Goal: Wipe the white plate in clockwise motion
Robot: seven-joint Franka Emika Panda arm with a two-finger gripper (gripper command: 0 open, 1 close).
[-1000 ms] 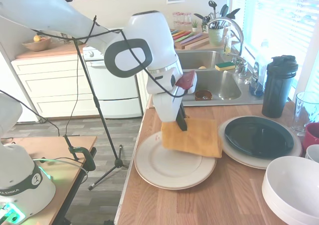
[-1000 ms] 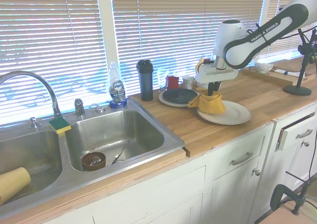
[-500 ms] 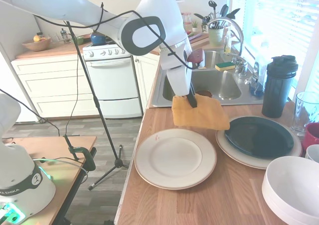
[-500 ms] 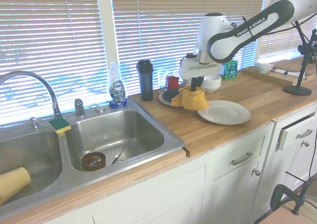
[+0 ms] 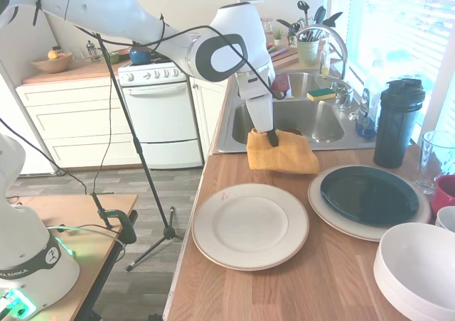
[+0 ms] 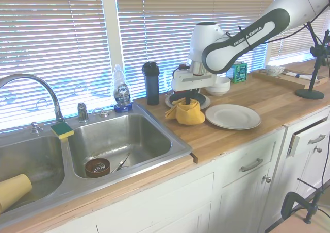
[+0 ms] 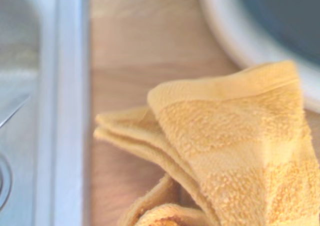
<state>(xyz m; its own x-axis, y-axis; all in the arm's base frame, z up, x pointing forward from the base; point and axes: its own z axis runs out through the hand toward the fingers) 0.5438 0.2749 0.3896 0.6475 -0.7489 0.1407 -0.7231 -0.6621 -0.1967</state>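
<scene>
My gripper is holding the yellow cloth. It will let go of the cloth on the wooden counter (image 6: 192, 125) between the steel sink and the white plate.
The white plate (image 5: 250, 226) (image 6: 233, 116) lies bare on the wooden counter, a small reddish smudge near its left rim. My gripper (image 5: 272, 139) (image 6: 187, 100) is shut on a yellow cloth (image 5: 282, 153) (image 6: 184, 112) (image 7: 235, 151), beyond the plate and close to the sink's edge. The cloth hangs down to the counter between the sink and the plates, apart from the white plate.
A cream plate with a dark plate on it (image 5: 370, 196) sits right of the cloth. White bowls (image 5: 416, 268), a black bottle (image 5: 397, 122), a glass (image 5: 435, 160) and a red cup (image 5: 444, 193) stand at the right. The steel sink (image 5: 302, 118) (image 6: 121, 140) lies just behind the cloth.
My gripper has carried the yellow cloth off the white plate and back toward the sink, then lowered it. The plate now lies uncovered.
</scene>
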